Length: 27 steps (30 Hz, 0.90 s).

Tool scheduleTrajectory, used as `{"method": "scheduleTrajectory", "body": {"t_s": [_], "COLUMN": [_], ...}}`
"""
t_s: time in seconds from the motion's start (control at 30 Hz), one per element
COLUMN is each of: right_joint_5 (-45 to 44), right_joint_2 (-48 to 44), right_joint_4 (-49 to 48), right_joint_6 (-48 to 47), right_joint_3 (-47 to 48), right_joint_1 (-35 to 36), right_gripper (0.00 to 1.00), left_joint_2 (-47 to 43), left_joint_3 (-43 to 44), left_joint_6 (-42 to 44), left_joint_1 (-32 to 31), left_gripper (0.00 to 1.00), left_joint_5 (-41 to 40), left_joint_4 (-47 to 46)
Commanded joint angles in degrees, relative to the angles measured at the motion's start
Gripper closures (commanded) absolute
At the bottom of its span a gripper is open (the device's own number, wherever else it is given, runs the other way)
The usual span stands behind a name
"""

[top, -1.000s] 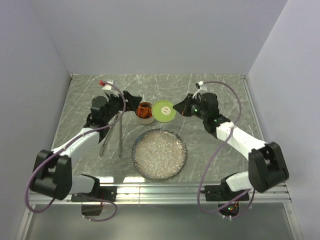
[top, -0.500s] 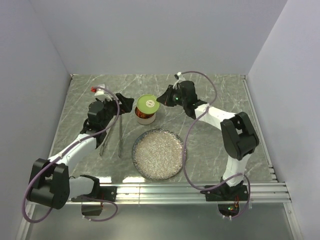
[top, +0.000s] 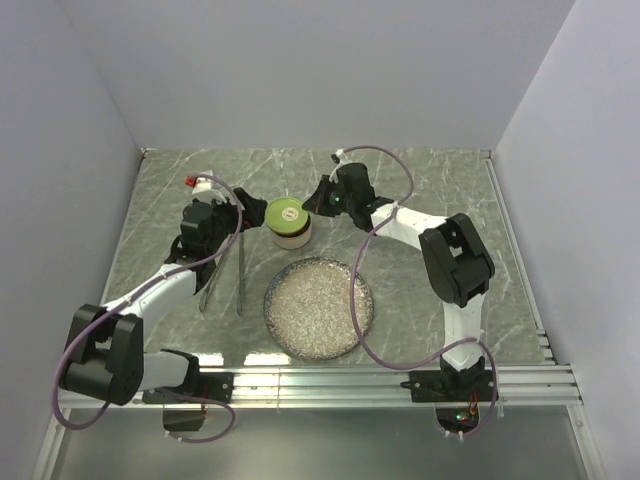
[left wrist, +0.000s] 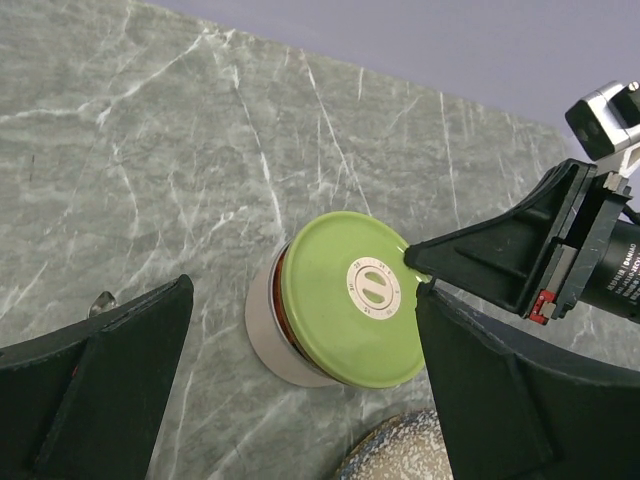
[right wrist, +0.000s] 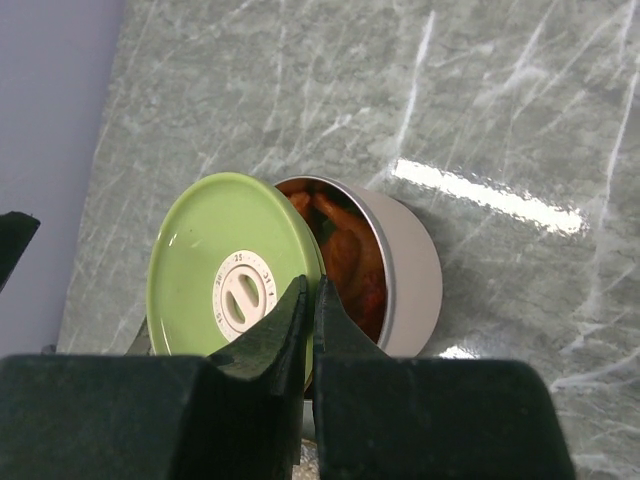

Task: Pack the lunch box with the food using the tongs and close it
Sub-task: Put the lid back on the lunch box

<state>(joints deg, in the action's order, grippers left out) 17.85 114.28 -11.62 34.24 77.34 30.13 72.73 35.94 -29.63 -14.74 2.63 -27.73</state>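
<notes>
I need to let go of the lime-green lid, now tilted over the tin, with my right gripper squarely over the lunch box's open rim (top: 292, 219) (right wrist: 302, 288), so it covers the orange-red food.
The steel lunch box (top: 293, 238) stands behind the plate, and its wall (left wrist: 272, 345) shows in the left wrist view. The lime-green lid (top: 285, 213) lies tilted over it, leaving one side uncovered. My right gripper (top: 316, 199) is shut on the lid's right edge (right wrist: 220, 275). Orange-red food (right wrist: 352, 255) shows inside the tin (right wrist: 412, 270) through the gap. My left gripper (top: 250, 208) is open just left of the tin, its fingers (left wrist: 110, 390) wide apart on either side of the lid (left wrist: 345, 300). The tongs (top: 240, 280) lie on the table to the left.
The speckled grey plate (top: 318, 308) sits in front of the tin, and its rim (left wrist: 400, 462) shows in the left wrist view. Both arms meet over the tin. Walls enclose the marble table on three sides.
My right gripper carried the lid left, from beside the tin to on top of it. The left gripper shifted slightly and stayed open.
</notes>
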Motion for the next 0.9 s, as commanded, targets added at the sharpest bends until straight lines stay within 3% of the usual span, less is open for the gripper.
{"method": "scheduleTrajectory", "body": {"t_s": [0.0, 0.87], "right_joint_5": [-2.29, -5.19], "right_joint_2": [0.15, 1.39], "right_joint_4": [0.19, 0.46], "right_joint_6": [-0.23, -0.84], "right_joint_3": [2.64, -0.25], "right_joint_1": [0.46, 0.37], "right_gripper": [1.00, 1.00], "left_joint_2": [0.57, 2.68], "left_joint_3": [0.62, 2.11], "left_joint_6": [0.53, 3.17], "left_joint_1": [0.15, -0.37], "left_gripper": [0.01, 0.01], "left_joint_5": [-0.44, 2.02], "left_joint_4": [-0.75, 0.04]}}
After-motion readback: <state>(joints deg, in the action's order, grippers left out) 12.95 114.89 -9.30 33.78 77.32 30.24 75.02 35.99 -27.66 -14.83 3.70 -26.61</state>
